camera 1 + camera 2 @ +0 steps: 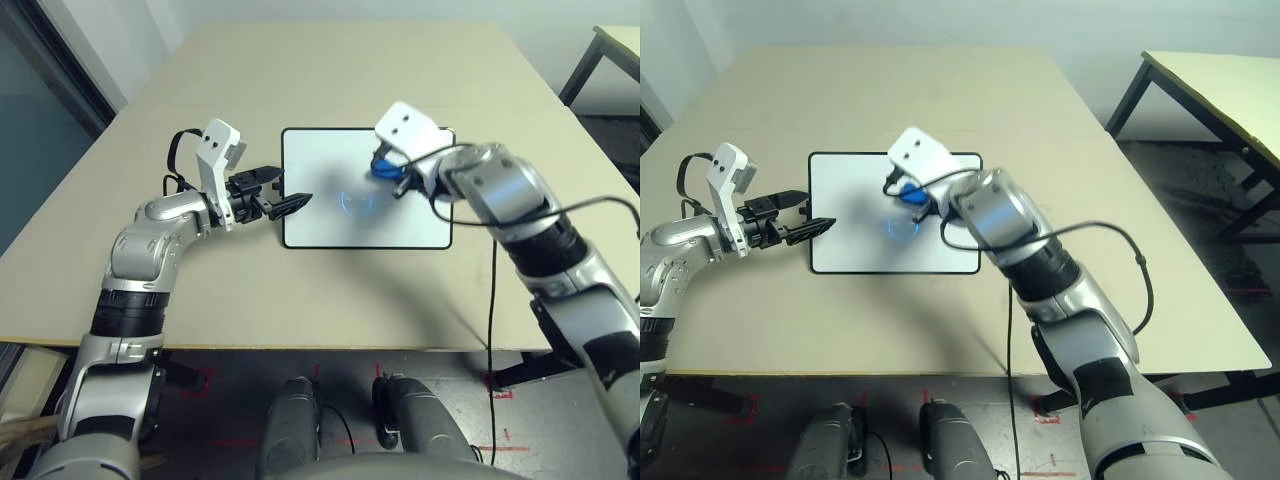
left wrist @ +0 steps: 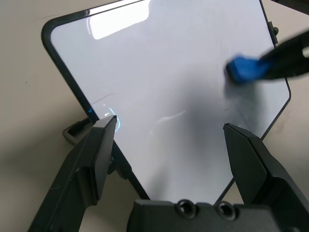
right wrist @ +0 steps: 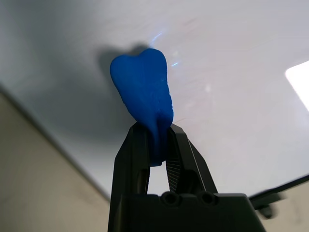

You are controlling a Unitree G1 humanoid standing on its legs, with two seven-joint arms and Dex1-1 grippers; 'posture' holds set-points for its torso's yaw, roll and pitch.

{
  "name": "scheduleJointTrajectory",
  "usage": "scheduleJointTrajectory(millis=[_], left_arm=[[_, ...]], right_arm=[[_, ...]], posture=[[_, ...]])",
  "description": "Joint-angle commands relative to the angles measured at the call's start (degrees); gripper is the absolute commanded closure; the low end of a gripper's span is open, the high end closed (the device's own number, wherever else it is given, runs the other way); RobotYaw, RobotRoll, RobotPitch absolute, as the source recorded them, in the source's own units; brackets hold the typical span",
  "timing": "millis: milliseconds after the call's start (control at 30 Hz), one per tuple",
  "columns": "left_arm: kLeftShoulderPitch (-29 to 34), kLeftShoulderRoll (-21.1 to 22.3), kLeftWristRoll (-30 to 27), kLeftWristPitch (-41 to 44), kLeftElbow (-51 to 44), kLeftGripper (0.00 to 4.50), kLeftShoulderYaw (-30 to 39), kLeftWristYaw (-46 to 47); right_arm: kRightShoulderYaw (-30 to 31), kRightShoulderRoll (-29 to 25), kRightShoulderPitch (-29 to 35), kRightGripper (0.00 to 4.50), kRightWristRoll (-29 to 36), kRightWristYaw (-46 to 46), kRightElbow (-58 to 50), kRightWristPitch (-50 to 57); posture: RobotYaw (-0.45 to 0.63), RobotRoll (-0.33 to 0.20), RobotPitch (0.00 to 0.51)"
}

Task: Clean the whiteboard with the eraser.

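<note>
Next, my right gripper sets the blue eraser down on the tan table [image 1: 489, 207] next to the whiteboard, across from my left gripper. The eraser's free end is at the board's surface now.
The whiteboard [image 1: 400, 225] lies flat mid-table, with faint blue marks [image 1: 355, 203] near its middle. My right gripper [image 3: 157, 133] is shut on the blue eraser [image 3: 142, 87], whose free end is down at the board's surface in the far right part [image 1: 383, 167]. My left gripper [image 2: 170, 126] stands open at the board's left short side, one finger [image 1: 298, 201] reaching over the white surface, the other [image 1: 266, 176] just off the frame. Nothing sits between its fingers except the board below.
The tan table [image 1: 350, 80] has free room all around the board. A black cable [image 1: 492, 300] hangs from my right arm over the table's front edge. A second table [image 1: 1210, 80] stands off to the right.
</note>
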Motion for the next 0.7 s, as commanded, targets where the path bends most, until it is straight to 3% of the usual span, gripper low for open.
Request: scheduleJointTrajectory(millis=[33, 100, 233, 300, 400, 533, 700], left_arm=[[-0.3, -0.1, 0.0, 0.4, 0.4, 0.00, -0.7, -0.2], [-0.3, -0.2, 0.2, -0.4, 0.6, 0.00, -0.2, 0.3], [-2.4, -3.6, 0.3, -7.8, 2.1, 0.00, 5.1, 6.6], [-4.0, -6.2, 0.1, -12.8, 2.9, 0.00, 8.9, 11.6], [-5.3, -7.5, 0.6, -18.1, 4.9, 0.00, 12.2, 15.9], [-7.2, -6.6, 2.9, -26.9, 14.3, 0.00, 16.1, 21.2], [-7.9, -5.5, 4.5, -32.9, 25.6, 0.00, 17.1, 23.4]], right_arm=[[0.4, -0.9, 0.5, 4.04, 1.7, 0.1, -2.0, 2.2], [-2.5, -0.7, -1.1, 4.04, 2.5, 0.2, -1.7, 2.3], [-19.7, 2.6, -11.6, 4.04, 4.2, -1.9, 5.7, 2.1], [-29.2, 1.1, -17.9, 4.04, 2.3, -7.6, 13.7, -4.3], [-36.5, -2.4, -20.5, 4.04, 0.1, -14.1, 22.0, -12.1], [-40.9, -6.9, -11.3, 4.04, -1.9, -18.5, 27.2, -14.1], [-43.2, -3.2, 1.0, 4.04, -0.2, -20.2, 23.3, -6.9]], posture=[[-0.05, 0.000, 0.101], [-0.05, 0.000, 0.094], [-0.05, 0.000, 0.074], [-0.05, 0.000, 0.069], [-0.06, 0.000, 0.065], [-0.07, 0.000, 0.063], [-0.08, 0.000, 0.073]])
